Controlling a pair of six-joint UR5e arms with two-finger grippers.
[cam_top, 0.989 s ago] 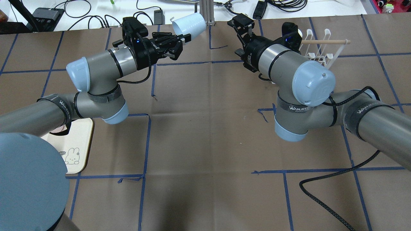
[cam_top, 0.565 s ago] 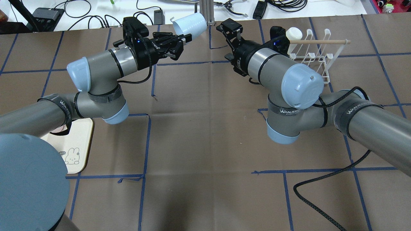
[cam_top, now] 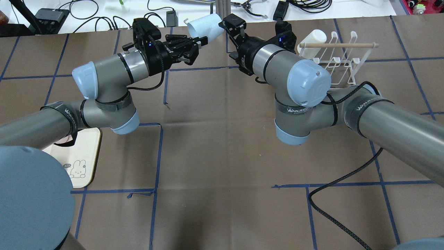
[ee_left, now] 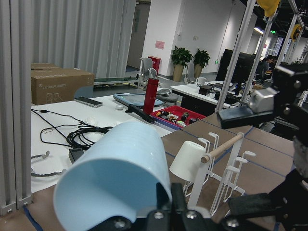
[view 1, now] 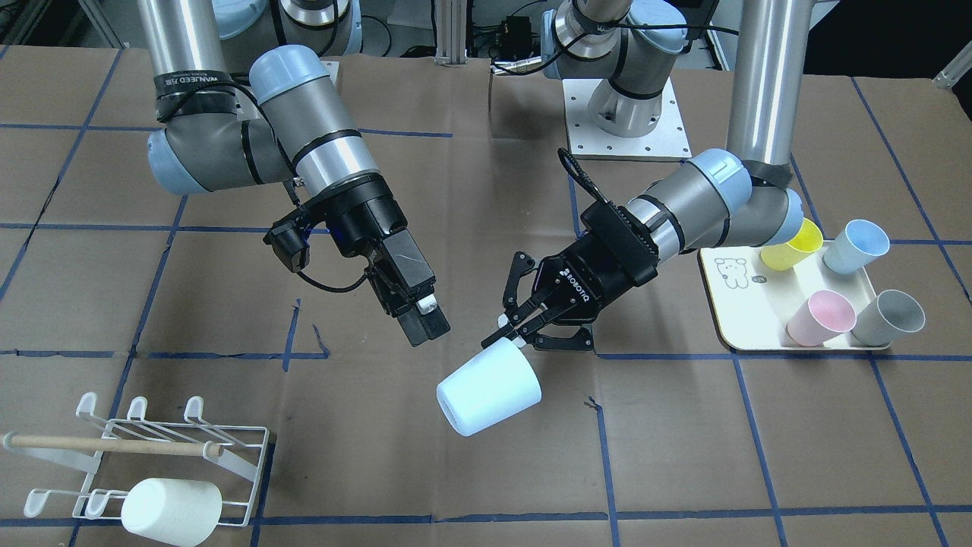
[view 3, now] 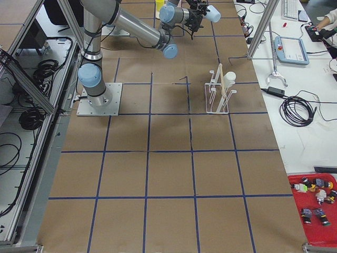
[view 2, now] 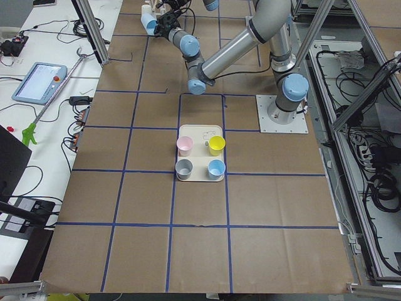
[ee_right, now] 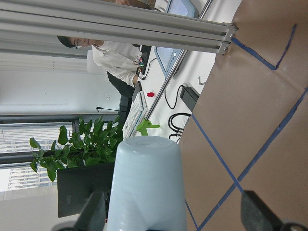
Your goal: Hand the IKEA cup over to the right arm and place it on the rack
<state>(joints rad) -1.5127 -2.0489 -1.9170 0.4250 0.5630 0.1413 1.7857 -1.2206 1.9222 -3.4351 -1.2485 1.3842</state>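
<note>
My left gripper holds the rim of the pale blue IKEA cup. So next my right gripper closes on the middle of the side (view 1: 489, 387) (ee_right: 147, 190) of the cup.
The IKEA cup (view 1: 490, 395) is pale blue and hangs tilted above the table's far side. My left gripper (view 1: 520, 328) is shut on its rim. In the overhead view the cup (cam_top: 206, 26) sits between the left gripper (cam_top: 199, 41) and the right gripper (cam_top: 228, 25) of the right arm (cam_top: 305, 81). My right gripper (view 1: 425, 323) is open and close to the cup's side without touching it. In the right wrist view the cup (ee_right: 147, 183) shows between the spread fingers (ee_right: 94, 214). The white wire rack (view 1: 152, 444) stands further along the table and holds a white cup (view 1: 171, 510).
A cream tray (view 1: 748, 308) beside the left arm carries yellow (view 1: 793, 247), blue (view 1: 854, 245), pink (view 1: 820, 317) and grey (view 1: 888, 317) cups. A black cable (cam_top: 333, 211) hangs in a loop above the table from the right arm. An aluminium post (cam_top: 219, 8) stands just behind the cup.
My right arm has swung left, away from the rack, bringing its gripper up beside the cup. The left arm and the cup have stayed in place.
</note>
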